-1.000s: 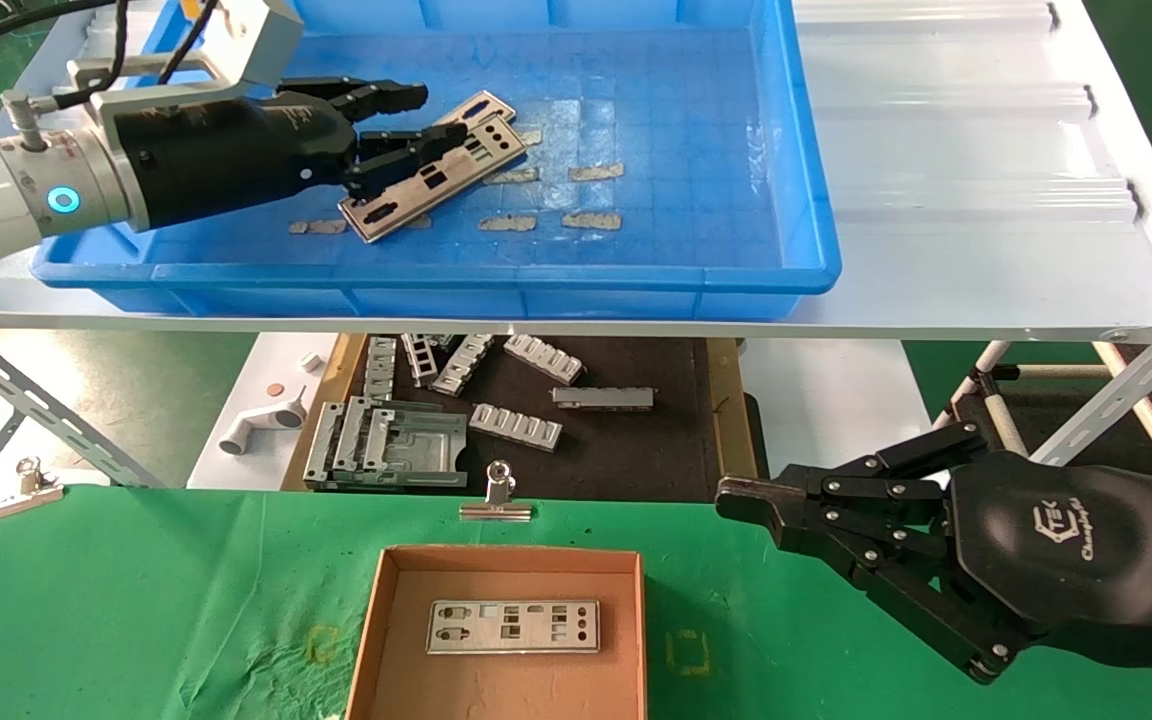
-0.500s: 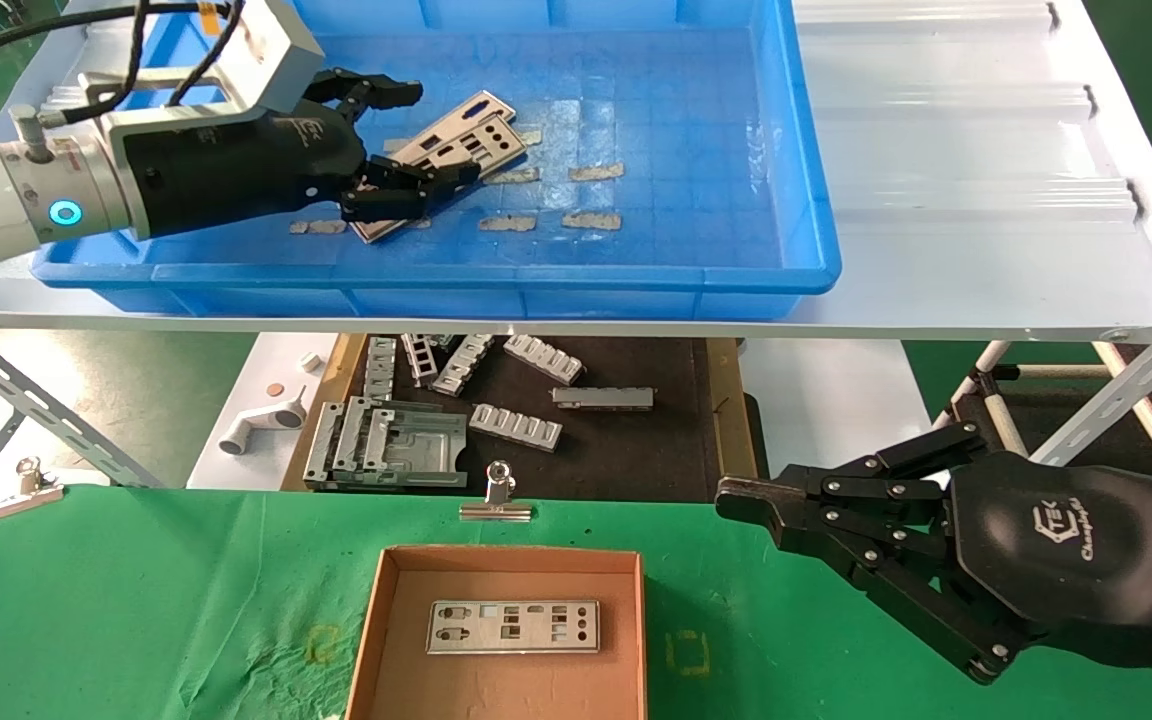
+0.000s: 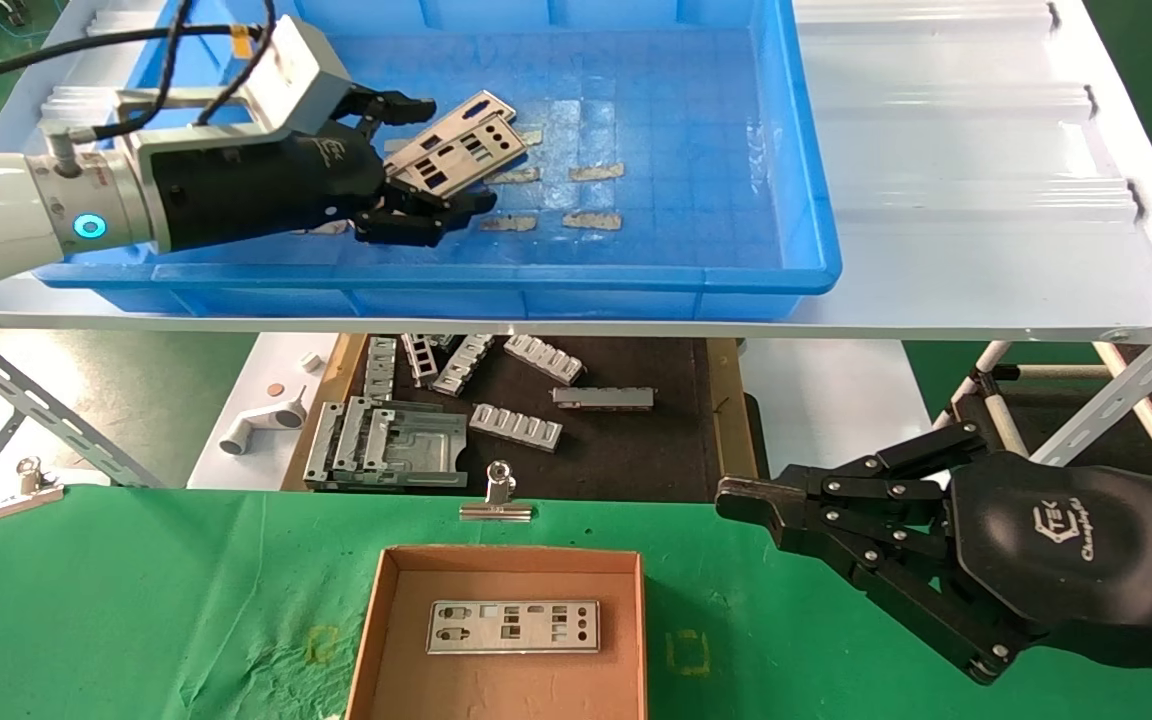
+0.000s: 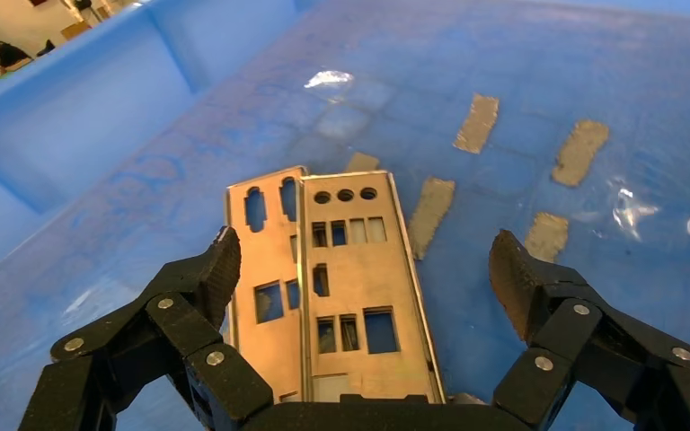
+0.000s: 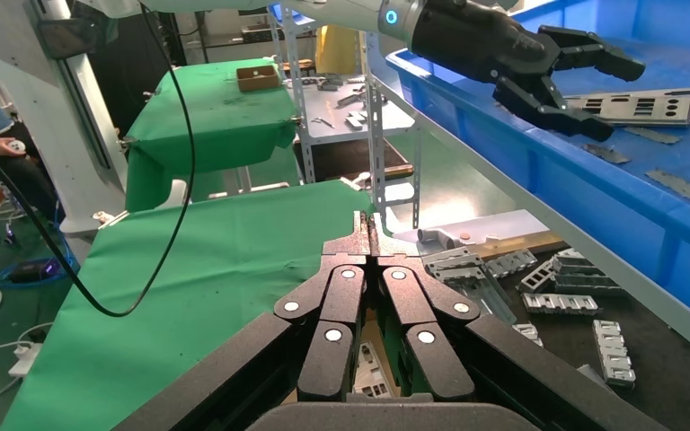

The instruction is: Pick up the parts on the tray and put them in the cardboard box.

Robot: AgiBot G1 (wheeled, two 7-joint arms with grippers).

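Note:
I can see my left gripper's fingers span both overlapping silver plates, so I will take just the upper plate (image 3: 464,157) with it by the long edges and lift that plate clear.
Two overlapping silver plates (image 3: 468,143) lie on the floor of the blue tray (image 3: 808,160). In the left wrist view they lie side by side, one (image 4: 267,269) and the other (image 4: 359,269). My left gripper (image 3: 456,152) is open, low over them, with one finger on each side (image 4: 364,251). A third plate (image 3: 513,627) lies flat in the cardboard box (image 3: 374,620) on the green cloth. My right gripper (image 3: 728,496) is shut and empty, parked to the right of the box, and its wrist view shows the same (image 5: 371,224).
Tan tape strips (image 3: 591,220) are stuck to the tray floor. Below the white shelf (image 3: 986,150), ribbed grey brackets (image 3: 516,425) lie on a dark mat. A metal clip (image 3: 498,495) sits at the cloth's back edge, just behind the box.
My left gripper has moved right and turned, and its fingers now spread wider on both sides of the plates' near end. The right arm has not moved.

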